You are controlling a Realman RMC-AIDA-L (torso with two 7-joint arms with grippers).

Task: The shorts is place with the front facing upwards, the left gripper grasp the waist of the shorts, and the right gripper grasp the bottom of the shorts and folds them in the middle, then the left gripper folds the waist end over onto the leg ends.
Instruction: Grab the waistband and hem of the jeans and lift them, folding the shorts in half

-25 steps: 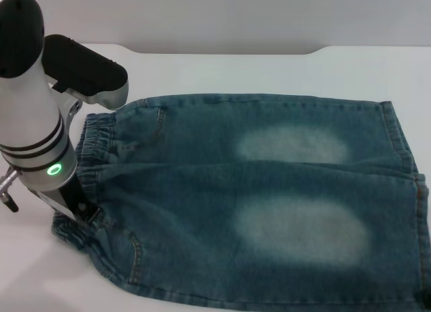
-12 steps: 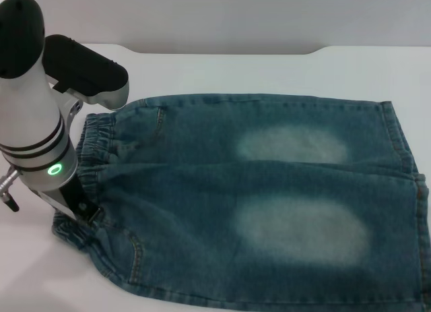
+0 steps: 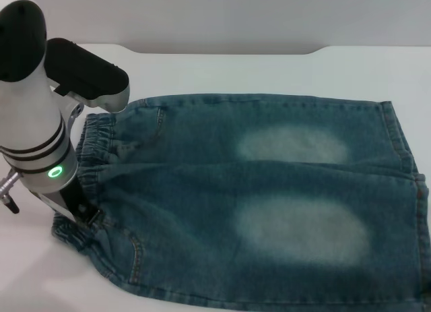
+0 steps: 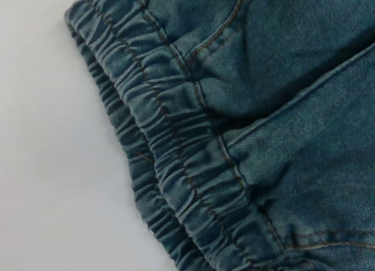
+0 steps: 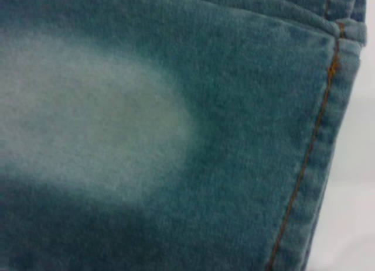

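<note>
My right gripper should open and take the near leg hem farther in toward the waist (image 3: pixel 415 296) before folding, because it reaches only the edge of that hem.
The blue-teal denim shorts (image 3: pixel 269 197) lie flat on the white table, front up, with two pale patches (image 3: pixel 293 145) showing. The ruched waist (image 3: pixel 94 147) is at the left end and the straight leg ends (image 3: pixel 404 164) at the right. My left gripper (image 3: pixel 75 207), under the arm with the green light, is down on the near corner of the waist. The left wrist view shows the elastic waist (image 4: pixel 176 165) close below. The right wrist view looks closely at a stitched hem (image 5: pixel 316 136) beside a pale patch. The right gripper itself is out of view.
The white table (image 3: pixel 269 69) extends behind the shorts to a pale back wall. A strip of bare table lies left of the waist (image 4: pixel 53 136). The near edge of the shorts runs off the bottom of the head view.
The left arm's upper part has shifted very slightly. The shorts lie as before.
</note>
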